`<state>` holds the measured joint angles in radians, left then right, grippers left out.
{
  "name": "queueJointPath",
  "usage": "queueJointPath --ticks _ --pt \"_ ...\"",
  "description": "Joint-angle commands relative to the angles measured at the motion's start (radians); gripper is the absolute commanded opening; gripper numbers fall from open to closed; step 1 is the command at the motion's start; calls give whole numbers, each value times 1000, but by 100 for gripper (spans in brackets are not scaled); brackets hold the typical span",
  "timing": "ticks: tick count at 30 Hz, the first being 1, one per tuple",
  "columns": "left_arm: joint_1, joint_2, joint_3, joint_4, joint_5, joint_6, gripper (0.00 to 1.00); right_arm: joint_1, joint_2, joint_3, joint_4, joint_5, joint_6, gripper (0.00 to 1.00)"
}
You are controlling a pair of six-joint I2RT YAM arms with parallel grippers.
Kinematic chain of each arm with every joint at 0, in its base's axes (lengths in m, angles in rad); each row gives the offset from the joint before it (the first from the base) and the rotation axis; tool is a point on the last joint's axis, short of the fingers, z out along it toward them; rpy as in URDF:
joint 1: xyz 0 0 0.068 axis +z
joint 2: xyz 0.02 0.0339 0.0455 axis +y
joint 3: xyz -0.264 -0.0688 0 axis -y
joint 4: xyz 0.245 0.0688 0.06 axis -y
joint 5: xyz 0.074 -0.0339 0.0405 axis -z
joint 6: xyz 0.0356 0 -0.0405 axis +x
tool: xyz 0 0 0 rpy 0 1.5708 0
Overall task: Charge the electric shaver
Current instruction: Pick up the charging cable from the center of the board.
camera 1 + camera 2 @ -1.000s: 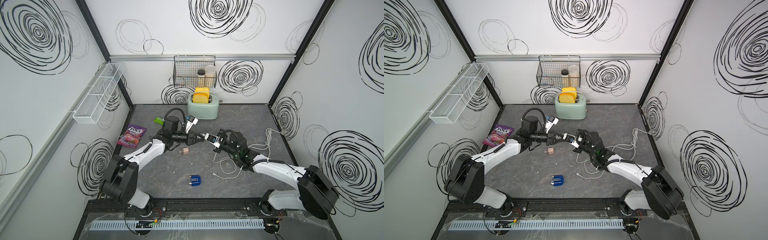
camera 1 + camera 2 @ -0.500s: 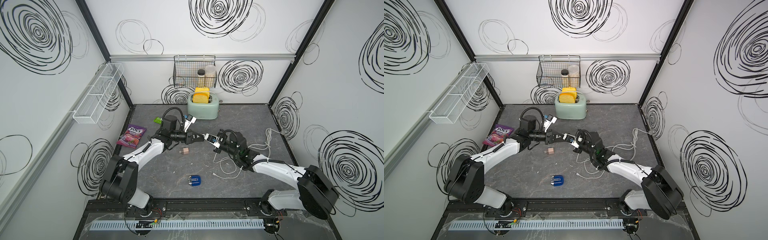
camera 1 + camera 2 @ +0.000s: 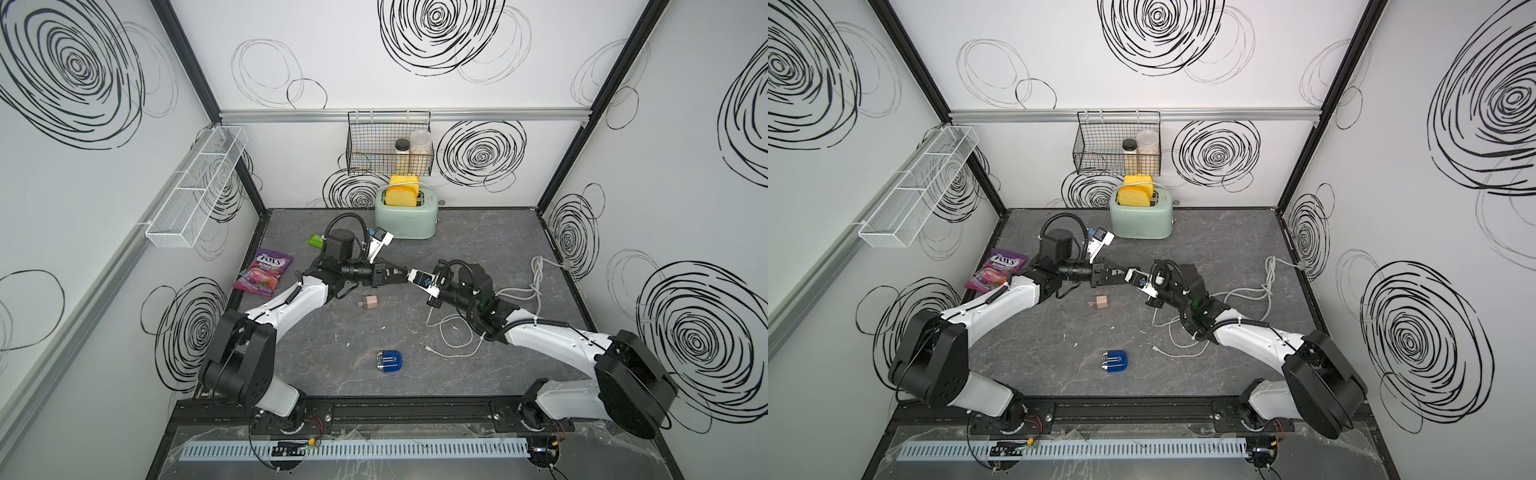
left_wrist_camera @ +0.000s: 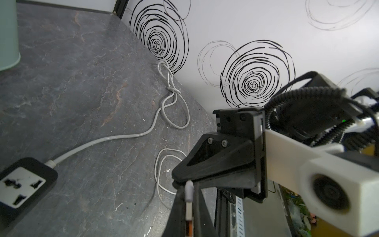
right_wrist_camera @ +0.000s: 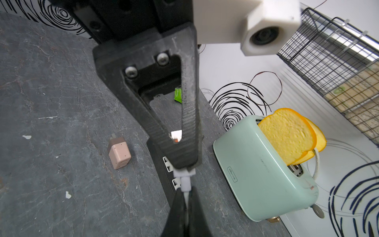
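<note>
I should open my right gripper, which slants down at the cable behind the USB plug, level it with the plug and take the white neck (image 5: 184, 183).
The electric shaver (image 3: 389, 361) (image 3: 1115, 362), small and glossy blue, lies alone near the table's front, apart from both arms. Both grippers meet above the table's middle on one thin white cable (image 3: 453, 345). My left gripper (image 4: 189, 189) (image 3: 405, 274) is shut on the cable's white USB plug (image 4: 189, 207), whose metal end points back between the jaws. My right gripper (image 5: 185, 197) is shut on the cable just behind that plug (image 5: 183, 174). A pinkish cube charger (image 3: 369, 302) (image 5: 119, 152) lies on the table just below the left gripper.
A black power strip (image 4: 22, 182) (image 5: 164, 162) lies under the grippers, its grey cord (image 3: 536, 274) looping toward the right wall. A mint toaster (image 3: 406, 216) with bread stands at the back. A candy bag (image 3: 264, 272) and a green packet (image 3: 316, 240) lie at the left.
My left gripper has closed on the cable's plug, tip to tip with the right gripper. The right gripper has kept its grip and place.
</note>
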<state>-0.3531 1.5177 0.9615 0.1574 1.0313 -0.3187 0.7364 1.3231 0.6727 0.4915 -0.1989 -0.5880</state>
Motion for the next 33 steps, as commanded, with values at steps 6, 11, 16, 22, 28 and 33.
queueJointPath --ticks 6,11,16,22,28,33 --pt "-1 19 36 7 8 18 0 2 -14 -16 65 -16 -3 4" --pt "23 31 70 -31 54 22 0 -45 -44 -106 267 -49 -6 24" --pt "38 50 119 -103 84 55 0 -49 -2 -149 436 -55 -33 26" --pt "49 58 138 -122 109 54 0 -40 31 -142 519 -92 -41 26" --pt "52 62 137 -96 128 35 0 -31 72 -134 550 -96 -55 26" --pt "51 61 135 -85 143 24 0 -17 95 -124 591 -93 -49 24"
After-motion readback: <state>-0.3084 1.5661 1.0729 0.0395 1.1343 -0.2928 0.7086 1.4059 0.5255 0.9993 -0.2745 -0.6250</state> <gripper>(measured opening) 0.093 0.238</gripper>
